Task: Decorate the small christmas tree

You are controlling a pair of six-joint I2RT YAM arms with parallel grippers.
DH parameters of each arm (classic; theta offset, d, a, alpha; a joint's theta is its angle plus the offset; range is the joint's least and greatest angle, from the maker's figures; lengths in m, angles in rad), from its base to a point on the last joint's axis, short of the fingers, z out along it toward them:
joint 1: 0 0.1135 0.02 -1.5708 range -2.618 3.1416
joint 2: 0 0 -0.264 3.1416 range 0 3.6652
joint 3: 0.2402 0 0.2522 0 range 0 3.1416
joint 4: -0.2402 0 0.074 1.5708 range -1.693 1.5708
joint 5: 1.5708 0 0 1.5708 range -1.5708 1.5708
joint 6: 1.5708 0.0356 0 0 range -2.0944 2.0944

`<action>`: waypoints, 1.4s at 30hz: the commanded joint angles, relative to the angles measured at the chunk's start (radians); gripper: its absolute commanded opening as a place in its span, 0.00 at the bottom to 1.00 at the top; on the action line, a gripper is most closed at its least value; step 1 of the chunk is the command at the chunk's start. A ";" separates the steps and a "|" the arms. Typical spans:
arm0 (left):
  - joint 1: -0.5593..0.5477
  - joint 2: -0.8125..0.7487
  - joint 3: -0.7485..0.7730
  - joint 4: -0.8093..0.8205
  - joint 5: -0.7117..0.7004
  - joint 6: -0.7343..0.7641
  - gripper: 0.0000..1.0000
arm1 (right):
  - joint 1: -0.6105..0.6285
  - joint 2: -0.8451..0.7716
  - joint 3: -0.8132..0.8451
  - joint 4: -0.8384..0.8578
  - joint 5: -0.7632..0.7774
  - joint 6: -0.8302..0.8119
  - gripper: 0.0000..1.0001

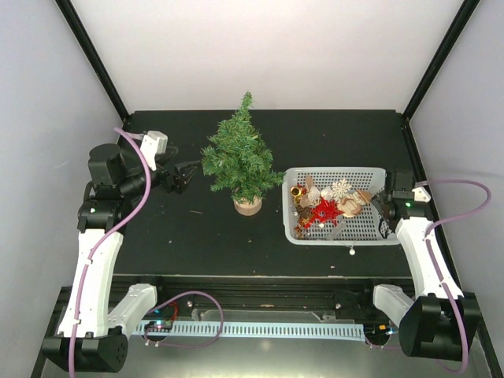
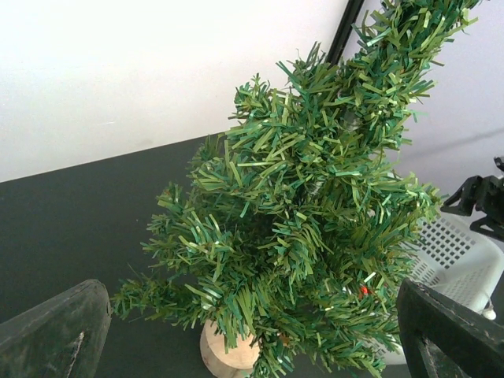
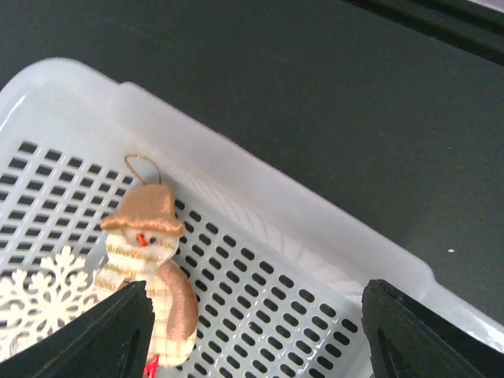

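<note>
The robot's right gripper will close on the clear string [image 1: 314, 235] of the white beads, between the orange ribbon and the clear tube at the near side of the basket.
The small christmas tree [image 1: 239, 161] stands upright on its round wooden base [image 1: 247, 206] in the middle of the black table; the left wrist view fills with its green branches [image 2: 307, 228]. My left gripper [image 1: 186, 176] hangs open just left of the tree, nothing between its fingers [image 2: 55, 331]. A white perforated basket [image 1: 370, 177] to the right holds ornaments: a snowman [image 3: 150, 268], a white snowflake [image 3: 39, 303], a gold bell [image 1: 297, 191], red pieces [image 1: 323, 211]. My right gripper [image 1: 383, 209] is open inside the basket's right end, over bare basket floor, its left finger [image 3: 110, 335] beside the snowman.
A small white ball [image 1: 352, 251] hangs over the front rim of the basket. Black frame posts [image 1: 94, 59] rise at both back corners, with white walls behind. The table's front rail [image 1: 260, 279] runs along the near edge.
</note>
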 commanded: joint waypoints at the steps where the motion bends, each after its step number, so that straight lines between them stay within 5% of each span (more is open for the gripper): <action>1: 0.004 0.005 0.005 0.029 -0.005 -0.013 0.99 | -0.002 -0.023 -0.011 0.077 -0.168 -0.152 0.74; 4: 0.004 0.006 0.011 0.012 0.018 0.019 0.99 | 0.026 -0.015 -0.020 0.109 -0.339 -0.263 0.75; 10: 0.004 0.012 0.041 -0.048 0.046 0.124 0.99 | 0.213 0.026 0.024 0.050 -0.370 -0.390 0.74; 23: 0.004 0.006 0.084 -0.146 0.126 0.231 0.99 | 0.399 0.038 0.076 -0.061 -0.580 -0.510 0.68; 28: 0.004 0.003 0.082 -0.137 0.105 0.222 0.99 | 0.518 0.090 0.100 -0.109 -0.514 -0.513 0.68; 42: 0.004 -0.022 0.057 -0.122 0.116 0.212 0.99 | 0.519 0.133 0.082 -0.182 -0.457 -0.451 0.65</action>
